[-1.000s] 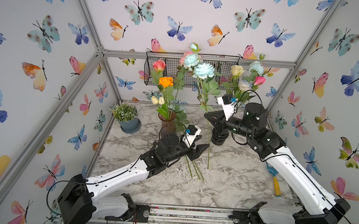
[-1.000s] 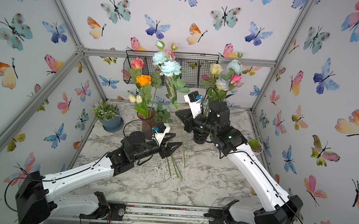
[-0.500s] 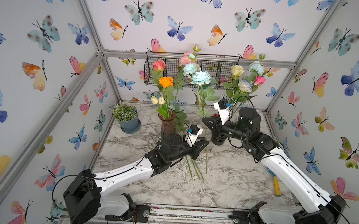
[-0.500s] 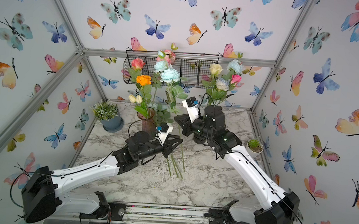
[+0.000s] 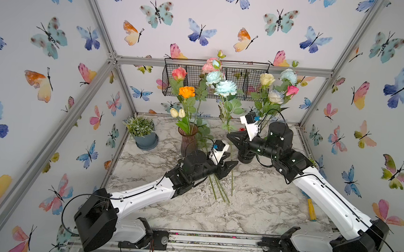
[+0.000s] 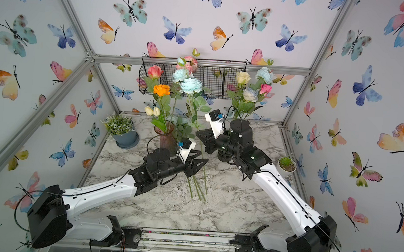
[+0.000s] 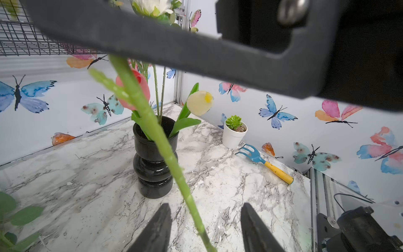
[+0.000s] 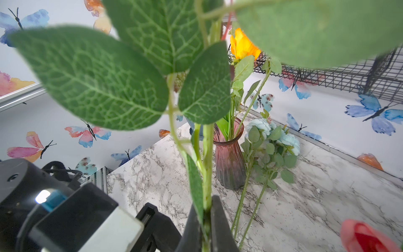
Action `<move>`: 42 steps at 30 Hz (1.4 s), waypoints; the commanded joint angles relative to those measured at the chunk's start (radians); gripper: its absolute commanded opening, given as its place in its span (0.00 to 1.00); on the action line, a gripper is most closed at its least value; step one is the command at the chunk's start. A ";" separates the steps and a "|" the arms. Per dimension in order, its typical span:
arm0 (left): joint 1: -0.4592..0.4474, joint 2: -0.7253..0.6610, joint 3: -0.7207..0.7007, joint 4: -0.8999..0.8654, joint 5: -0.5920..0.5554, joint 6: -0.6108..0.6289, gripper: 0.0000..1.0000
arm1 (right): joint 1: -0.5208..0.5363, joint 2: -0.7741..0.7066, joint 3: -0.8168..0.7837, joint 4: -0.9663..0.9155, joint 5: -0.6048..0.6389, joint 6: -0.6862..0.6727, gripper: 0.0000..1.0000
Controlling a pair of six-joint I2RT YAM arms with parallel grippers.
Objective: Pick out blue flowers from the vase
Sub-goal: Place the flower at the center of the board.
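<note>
The robot's right gripper holds the blue flower's stem high by the leaves, so the left gripper should hold the stem while the right gripper takes it lower down (image 5: 232, 182).
My right gripper (image 5: 232, 136) (image 6: 199, 135) (image 8: 206, 220) is shut on the green stem (image 8: 207, 152) of a blue flower (image 5: 226, 88) (image 6: 191, 85), held upright between the two vases. My left gripper (image 5: 230, 163) (image 6: 201, 161) (image 7: 206, 218) is open, lower on that stem (image 7: 165, 148), which passes between its fingers (image 7: 161, 224) without touching them. The black vase (image 5: 245, 156) (image 7: 152, 161) holds another blue bloom (image 5: 288, 75), a bluish-white rose (image 5: 276, 96) and other flowers. More blue flowers (image 8: 290, 141) lie on the table, stems (image 5: 218, 188) toward the front.
A brownish-pink vase (image 5: 187, 140) (image 8: 229, 161) holds orange, pink and white flowers. A blue pot with a plant (image 5: 144, 139) stands at the back left. A white succulent pot (image 7: 234, 135) and a blue-and-yellow rake (image 7: 263, 162) are at the right. A wire basket (image 5: 234, 71) hangs on the back wall.
The right arm has lowered the held flower slightly and drawn it toward the left gripper. The left arm has reached forward, its jaws standing round the lower stem.
</note>
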 commanded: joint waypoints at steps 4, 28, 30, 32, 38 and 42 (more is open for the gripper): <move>-0.001 -0.002 0.027 0.027 -0.004 0.000 0.28 | 0.010 -0.024 -0.012 0.032 -0.026 0.012 0.03; 0.002 -0.127 -0.012 -0.036 -0.049 0.008 0.00 | 0.012 -0.104 -0.092 0.045 0.093 -0.043 0.44; 0.013 -0.140 -0.019 -0.047 -0.051 0.005 0.00 | 0.012 -0.153 -0.116 0.034 0.119 -0.062 0.46; 0.028 -0.158 -0.034 -0.053 -0.063 0.003 0.00 | 0.012 -0.198 -0.137 0.014 0.128 -0.076 0.46; 0.084 -0.199 -0.076 -0.039 -0.028 -0.030 0.00 | 0.012 -0.256 -0.243 -0.004 0.106 -0.080 0.47; 0.087 -0.204 -0.064 -0.056 -0.028 -0.030 0.00 | 0.012 -0.229 -0.331 0.046 0.019 -0.074 0.47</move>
